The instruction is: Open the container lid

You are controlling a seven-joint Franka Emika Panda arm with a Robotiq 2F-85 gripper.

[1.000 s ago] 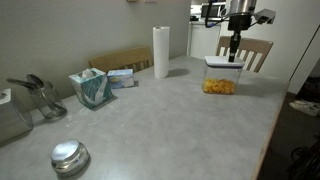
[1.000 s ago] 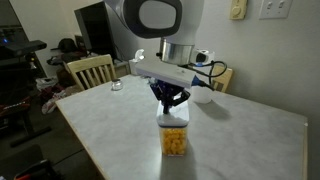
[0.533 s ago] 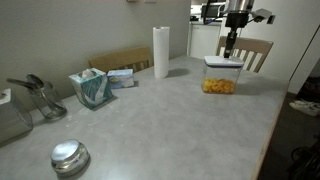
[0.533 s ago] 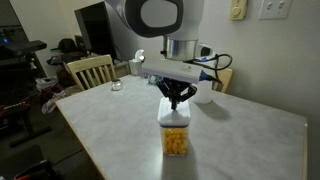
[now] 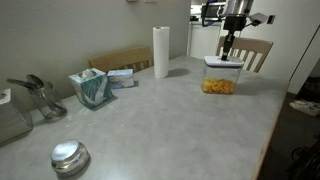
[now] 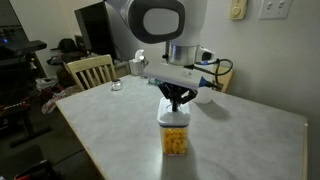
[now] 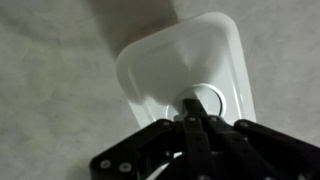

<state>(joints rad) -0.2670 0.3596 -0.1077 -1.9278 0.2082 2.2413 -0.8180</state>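
Note:
The shut fingertips of my gripper can only press the round raised centre, so I need to lift clear, open and turn my gripper before I take hold of the white lid [image 6: 174,116].
The container [image 5: 220,84] is a small clear square box with orange-yellow food, standing on the grey table; it also shows in an exterior view [image 6: 175,140]. The white lid [image 5: 222,63] sits shut on top of it. In the wrist view the lid [image 7: 165,65] is a white rounded square with a round raised centre. My gripper [image 5: 228,52] hangs straight above the lid, fingers pressed together, tips just over the lid's centre [image 7: 193,108]. It also shows in an exterior view [image 6: 177,105]. Whether the tips touch the lid I cannot tell.
A paper towel roll [image 5: 161,50] stands behind the container. A teal tissue box [image 5: 92,88], a round metal tin [image 5: 69,157] and metal utensils [image 5: 35,95] are on the table's far part. Wooden chairs [image 5: 256,50] [image 6: 88,70] stand at the table's edges.
The gripper has shifted slightly sideways above the lid and stays shut. The container and lid have not moved.

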